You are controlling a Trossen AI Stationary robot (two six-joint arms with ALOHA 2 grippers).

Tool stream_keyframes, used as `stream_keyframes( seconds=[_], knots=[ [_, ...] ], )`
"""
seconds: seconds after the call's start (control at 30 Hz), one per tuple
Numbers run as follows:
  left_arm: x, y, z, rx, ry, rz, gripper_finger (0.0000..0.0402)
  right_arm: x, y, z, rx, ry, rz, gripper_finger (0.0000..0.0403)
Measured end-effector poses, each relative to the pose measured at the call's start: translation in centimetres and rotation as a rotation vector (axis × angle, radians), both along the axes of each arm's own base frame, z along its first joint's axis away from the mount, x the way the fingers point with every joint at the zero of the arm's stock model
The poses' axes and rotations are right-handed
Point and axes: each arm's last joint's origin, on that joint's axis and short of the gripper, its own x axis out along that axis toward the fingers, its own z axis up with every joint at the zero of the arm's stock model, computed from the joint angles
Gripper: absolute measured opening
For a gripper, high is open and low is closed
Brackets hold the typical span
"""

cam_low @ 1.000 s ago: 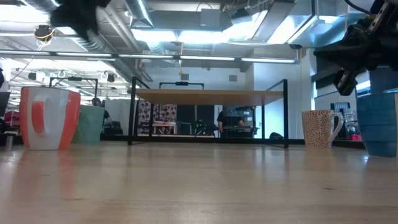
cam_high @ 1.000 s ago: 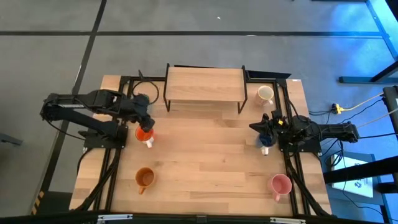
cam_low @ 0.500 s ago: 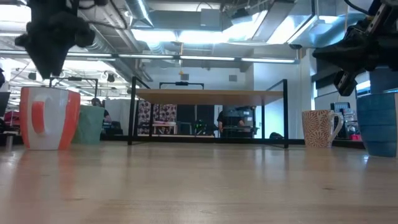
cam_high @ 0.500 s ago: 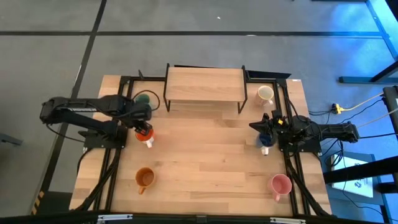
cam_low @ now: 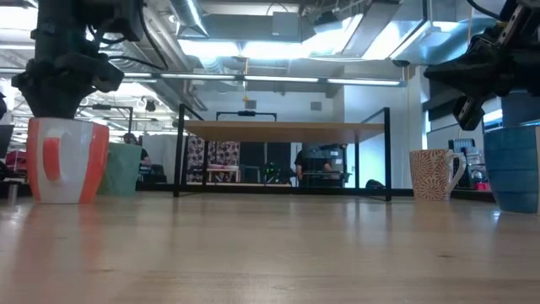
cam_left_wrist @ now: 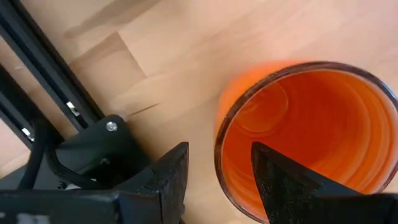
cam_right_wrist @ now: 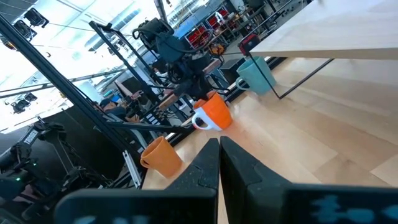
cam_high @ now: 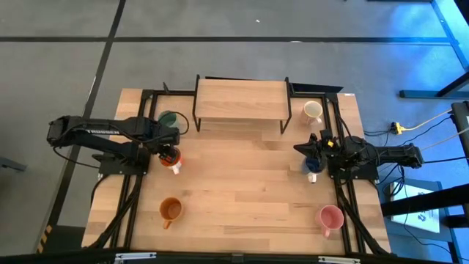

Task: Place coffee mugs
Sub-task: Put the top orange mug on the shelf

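Observation:
My left gripper next should close on the white handle point(cam_high: 176, 169) of the red-orange mug.
My left gripper point(cam_left_wrist: 219, 149) is open over the red-orange mug point(cam_left_wrist: 311, 118), one finger inside the cup and one outside its wall near the rim. That mug point(cam_low: 67, 160) stands upright on its base at the table's left side point(cam_high: 174, 163). My right gripper point(cam_right_wrist: 219, 149) is shut and hovers just above the dark blue mug point(cam_low: 515, 165), which stands at the right side point(cam_high: 312, 174). The green mug point(cam_high: 168, 117), cream-white mug point(cam_high: 313, 110), orange mug point(cam_high: 170, 209) and pink mug point(cam_high: 330, 217) stand on the table untouched.
A wooden shelf on black legs point(cam_high: 240, 101) stands at the table's far middle. Black arm frames point(cam_high: 135, 158) run along both sides. The middle of the wooden tabletop point(cam_high: 242, 183) is bare. A person shows far back in the room point(cam_low: 131, 139).
My left gripper has come down and toward the table's near edge onto the red-orange mug, so its fingers now reach the rim; the green mug behind it has come into view from above. The right arm has kept still, and no mug has moved.

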Motion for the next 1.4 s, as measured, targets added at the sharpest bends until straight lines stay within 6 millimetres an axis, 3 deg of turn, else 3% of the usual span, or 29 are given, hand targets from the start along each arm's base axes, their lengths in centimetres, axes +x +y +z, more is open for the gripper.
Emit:
stream_keyframes(
  seconds=[0.1, 0.27, 0.37, 0.5, 0.9, 1.17, 1.4],
  knots=[
    [0.2, 0.0, 0.9, -0.014, -0.019, -0.024, 0.0169, 0.0, 0.0, 0.0, 0.0, 0.0, 0.0, 0.0001],
    [1.1, -0.4, 5.5, 0.005, -0.18, 0.023, 0.0169, 0.0, 0.0, 0.0, 0.002, 0.0, 0.0, 0.0001],
    [1.6, -1.5, 7.7, -0.054, -0.287, 0.086, 0.0169, 0.0, 0.0, 0.0, 0.005, -0.001, 0.001, 0.0001],
    [2.4, -3.7, 8.4, -0.132, -0.376, 0.122, 0.0169, 0.0, 0.0, 0.0, 0.005, 0.001, 0.004, 0.0001],
    [4.2, -10.1, 5.2, -0.067, -0.206, 0.27, 0.0169, 0.0, 0.0, -0.1, 0.0, 0.009, 0.005, 0.0001],
    [5.5, -11.2, 2.3, 0.096, -0.054, 0.379, 0.0169, 0.0, 0.0, -0.1, -0.008, 0.012, 0.005, 0.0001],
    [6.9, -11.7, 0.4, 0.199, -0.062, 0.429, 0.0169, 0.0, 0.0, -0.1, -0.01, 0.013, 0.005, 0.0001]
  ],
)
